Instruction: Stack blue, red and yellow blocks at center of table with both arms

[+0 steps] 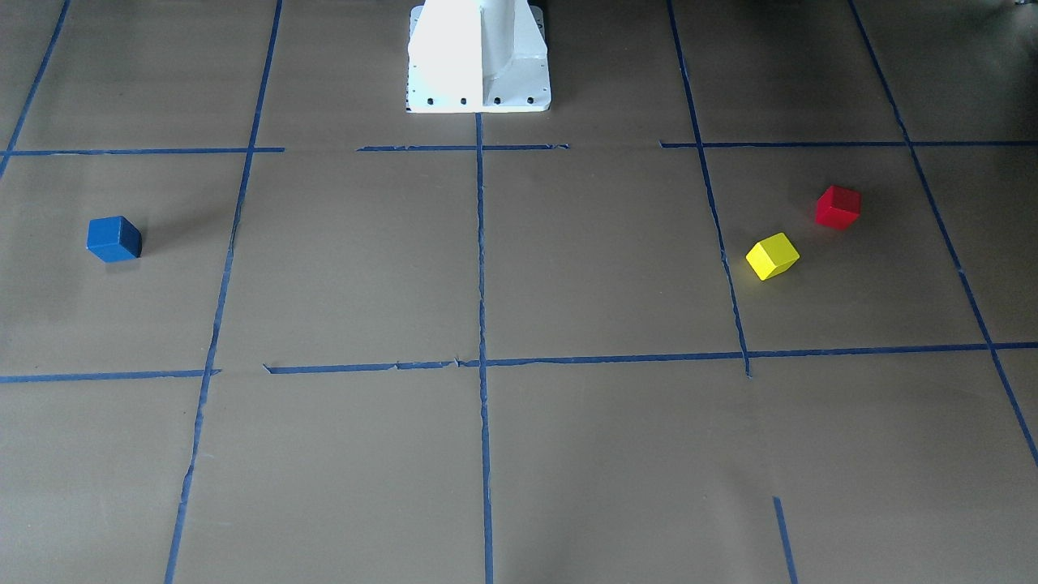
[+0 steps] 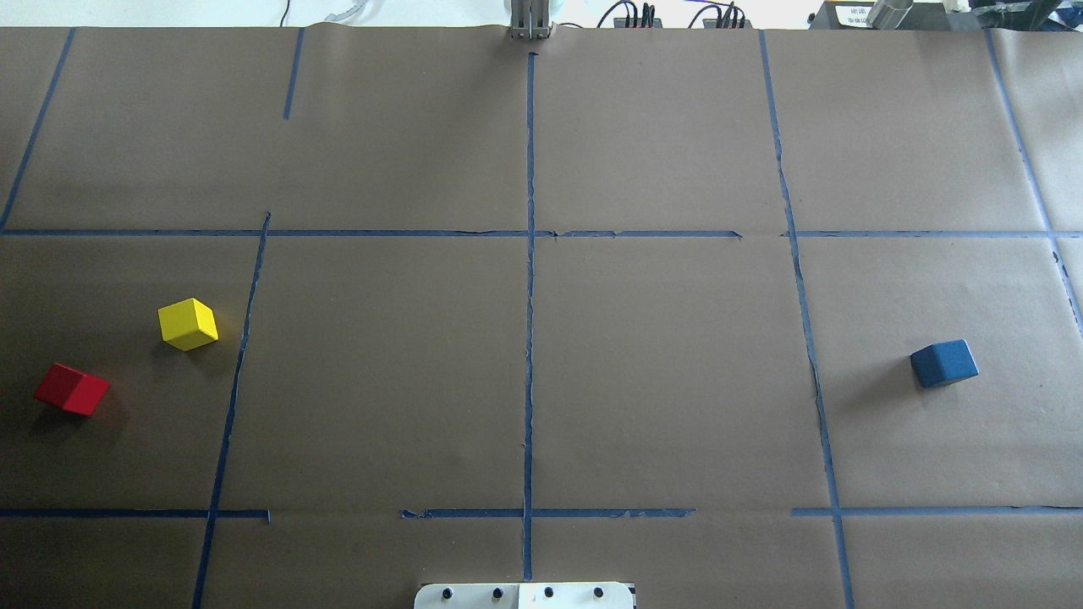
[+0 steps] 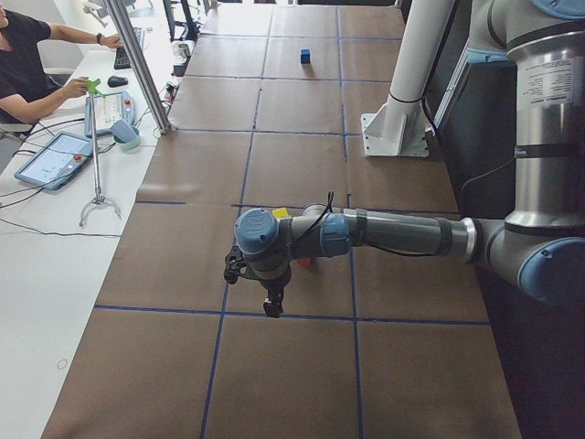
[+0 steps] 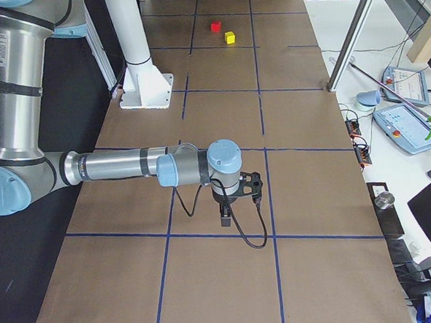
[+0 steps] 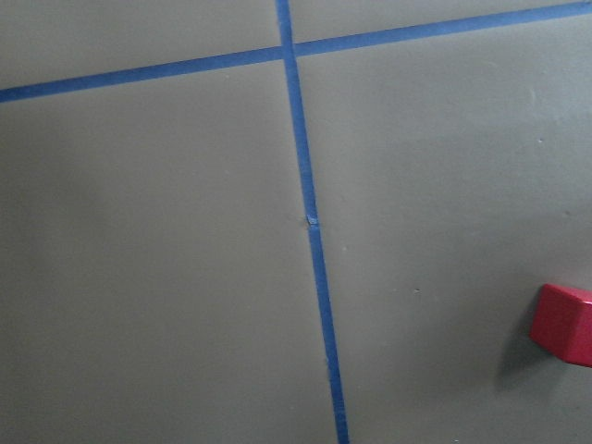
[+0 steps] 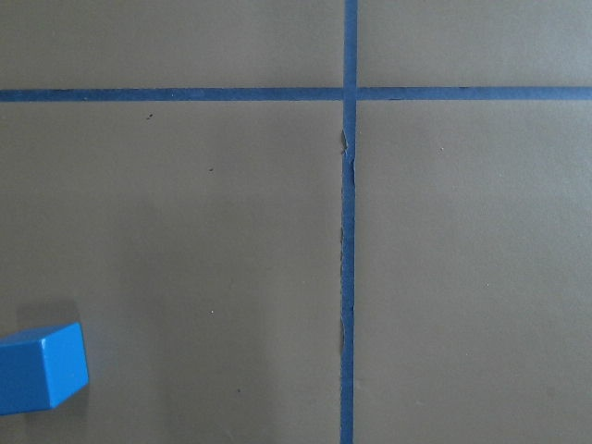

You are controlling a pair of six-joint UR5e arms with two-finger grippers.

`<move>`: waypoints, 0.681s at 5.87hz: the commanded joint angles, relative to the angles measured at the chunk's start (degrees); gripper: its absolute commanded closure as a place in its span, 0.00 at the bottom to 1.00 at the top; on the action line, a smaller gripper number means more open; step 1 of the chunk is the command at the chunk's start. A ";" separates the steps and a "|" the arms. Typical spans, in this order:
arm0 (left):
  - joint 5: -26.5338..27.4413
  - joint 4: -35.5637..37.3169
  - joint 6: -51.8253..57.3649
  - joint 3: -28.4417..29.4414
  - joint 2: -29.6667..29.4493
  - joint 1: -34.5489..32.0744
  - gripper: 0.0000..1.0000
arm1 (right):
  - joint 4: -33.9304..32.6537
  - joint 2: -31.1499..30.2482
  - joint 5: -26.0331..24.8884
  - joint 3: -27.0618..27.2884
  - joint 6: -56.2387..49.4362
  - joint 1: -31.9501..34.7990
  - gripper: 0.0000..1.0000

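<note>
My right gripper will move to the blue block next and close on its side (image 1: 130, 239) toward the white robot base and on the opposite side.
The blue block (image 2: 944, 363) lies alone on the table's right side; it also shows in the front-facing view (image 1: 114, 238) and at the lower left of the right wrist view (image 6: 37, 367). The yellow block (image 2: 188, 324) and the red block (image 2: 72, 389) lie close together but apart on the left side. The red block shows at the right edge of the left wrist view (image 5: 564, 324). My left gripper (image 3: 271, 306) hangs above the table near these two blocks. My right gripper (image 4: 225, 221) hangs over the table's near end in the exterior right view. I cannot tell whether either is open or shut.
The white robot base (image 2: 525, 595) stands at the table's near middle edge. Blue tape lines (image 2: 530, 338) divide the brown paper into a grid. An operator (image 3: 27, 64) sits at a side table with a tablet (image 3: 55, 160). A metal post (image 3: 142, 69) stands by the table edge.
</note>
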 commanded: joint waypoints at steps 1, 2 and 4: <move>0.08 -0.02 -0.08 -0.68 -0.05 0.00 0.00 | -0.01 0.00 0.03 0.04 0.06 0.00 0.00; 0.08 -0.02 -0.08 -1.12 0.04 0.00 0.00 | -0.01 0.00 -0.06 -0.05 0.06 0.00 0.00; 0.17 -0.02 0.01 -1.39 -0.05 -0.09 0.00 | 2.79 -0.09 -0.14 -0.23 -0.55 0.00 0.00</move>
